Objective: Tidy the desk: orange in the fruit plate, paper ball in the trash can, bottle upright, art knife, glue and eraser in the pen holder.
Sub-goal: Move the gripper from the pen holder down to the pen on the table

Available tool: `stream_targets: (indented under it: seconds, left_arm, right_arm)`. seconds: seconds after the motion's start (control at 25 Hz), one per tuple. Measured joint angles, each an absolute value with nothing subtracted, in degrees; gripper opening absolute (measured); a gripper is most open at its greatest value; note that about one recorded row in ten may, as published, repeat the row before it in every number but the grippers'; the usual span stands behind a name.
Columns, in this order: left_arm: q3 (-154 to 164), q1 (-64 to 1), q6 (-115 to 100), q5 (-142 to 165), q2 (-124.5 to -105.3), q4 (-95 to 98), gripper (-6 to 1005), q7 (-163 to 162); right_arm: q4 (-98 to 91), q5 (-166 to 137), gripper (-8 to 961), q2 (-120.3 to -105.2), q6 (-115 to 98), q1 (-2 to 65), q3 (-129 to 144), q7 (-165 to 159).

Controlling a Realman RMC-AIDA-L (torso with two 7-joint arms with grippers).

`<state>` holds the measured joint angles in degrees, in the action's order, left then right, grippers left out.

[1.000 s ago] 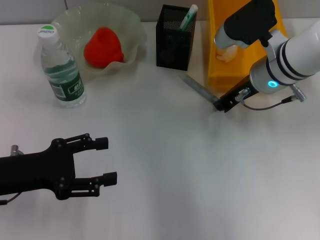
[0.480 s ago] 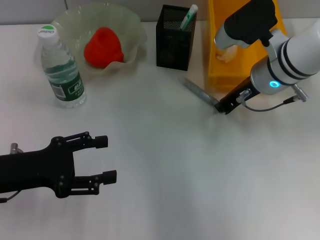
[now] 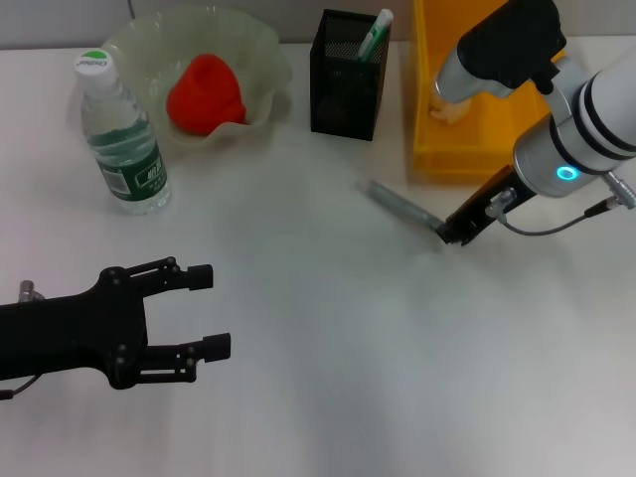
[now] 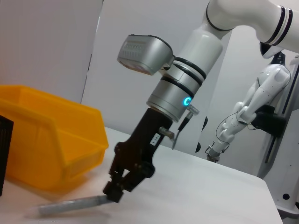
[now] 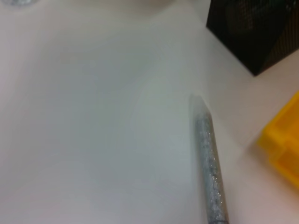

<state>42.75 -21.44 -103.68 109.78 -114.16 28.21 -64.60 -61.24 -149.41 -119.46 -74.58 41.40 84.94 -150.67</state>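
Note:
The art knife is held by its near end in my right gripper, so I will put it down and grip it closer to its far tip (image 3: 375, 188) before I lift it upright.
The grey art knife (image 3: 402, 204) is held just over the table in front of the yellow trash can (image 3: 425, 89). My right gripper (image 3: 453, 231) is shut on its near end; this also shows in the left wrist view (image 4: 114, 192), with the art knife (image 4: 74, 204) low over the table. The right wrist view shows the knife (image 5: 210, 163) too. The paper ball (image 3: 449, 107) lies in the trash can. The orange (image 3: 206, 91) sits in the fruit plate (image 3: 260, 50). The bottle (image 3: 124, 149) stands upright. The pen holder (image 3: 348, 84) holds a green-white stick (image 3: 375, 35). The eraser is out of view. My left gripper (image 3: 209, 310) is open and empty at the front left.
The trash can (image 4: 51, 140) stands right behind the right gripper. The pen holder (image 5: 252, 28) is a short way beyond the knife's far tip. The bottle stands beside the fruit plate at the back left.
My right gripper has moved toward the front right, away from the trash can, and the art knife has moved along with it. The left arm has moved slightly toward the back.

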Motion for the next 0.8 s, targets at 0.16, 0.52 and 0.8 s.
stream_targets:
  seconds: [0.16, 0.52, 0.8]
  left_arm:
    - [42.71, -21.45, -103.72, 109.78, -114.15, 28.21, 860, -64.60]
    - [42.71, -22.00, -103.60, 109.77, -114.08, 28.21, 860, -64.60]
    - [42.59, -22.51, -103.55, 109.77, -114.08, 28.27, 860, -64.60]
  right_arm:
    - [-62.39, -149.49, 132, -119.36, -79.18, 40.67, 84.87, -150.67]
    - [-68.38, -149.59, 131, -119.39, -85.06, 36.87, 83.89, -150.21]
    - [-68.60, -150.74, 130, -119.43, -88.76, 36.30, 82.78, -150.11]
